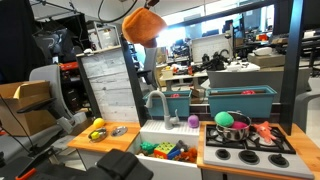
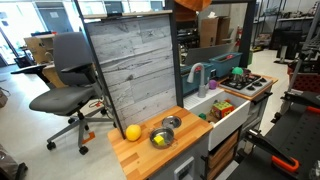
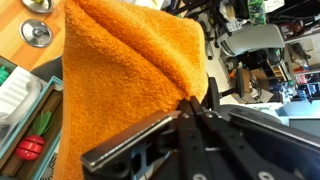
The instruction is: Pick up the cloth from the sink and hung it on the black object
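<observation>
Next, my gripper lets go of the orange cloth over the high black bar (image 1: 159, 35) next to the top corner of the grey panel.
The orange cloth (image 1: 143, 26) hangs high in the air from my gripper (image 1: 139, 10), above the top right corner of the black-framed grey panel (image 1: 110, 85). It shows at the top edge in the other exterior view (image 2: 190, 4), above that panel (image 2: 135, 65). In the wrist view the cloth (image 3: 120, 70) fills about a third of the picture, and my gripper (image 3: 192, 105) is shut on its fold. The white toy sink (image 1: 172, 130) with its grey faucet (image 1: 155, 100) stands far below.
A toy stove (image 1: 250, 148) holds a pot with a green ball (image 1: 226, 118). A lemon (image 2: 132, 132), a metal bowl and a lid (image 2: 164, 136) lie on the wooden counter. Coloured toys (image 1: 165, 150) sit in the sink. An office chair (image 2: 68, 85) stands beside the panel.
</observation>
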Robot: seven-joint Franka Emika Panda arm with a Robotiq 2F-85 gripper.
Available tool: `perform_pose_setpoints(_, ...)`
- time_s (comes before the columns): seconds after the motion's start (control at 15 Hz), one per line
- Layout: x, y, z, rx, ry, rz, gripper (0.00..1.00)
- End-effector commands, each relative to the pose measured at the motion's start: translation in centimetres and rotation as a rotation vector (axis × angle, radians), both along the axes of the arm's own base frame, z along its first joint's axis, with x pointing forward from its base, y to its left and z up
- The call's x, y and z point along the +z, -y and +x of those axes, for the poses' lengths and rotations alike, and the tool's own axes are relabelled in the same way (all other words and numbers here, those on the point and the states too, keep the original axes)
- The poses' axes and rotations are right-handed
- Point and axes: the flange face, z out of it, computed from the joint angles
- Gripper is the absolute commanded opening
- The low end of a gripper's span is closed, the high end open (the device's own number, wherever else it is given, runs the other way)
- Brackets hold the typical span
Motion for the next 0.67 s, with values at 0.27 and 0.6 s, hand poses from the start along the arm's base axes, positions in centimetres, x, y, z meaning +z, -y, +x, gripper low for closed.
perform_pose_setpoints(0.27, -0.9, 1.2, -0.2, -0.044, -0.052, -0.004, 0.01)
perform_pose_setpoints(0.6, -1.7, 3.8, -0.5, -0.167, -0.115, 0.039, 0.01)
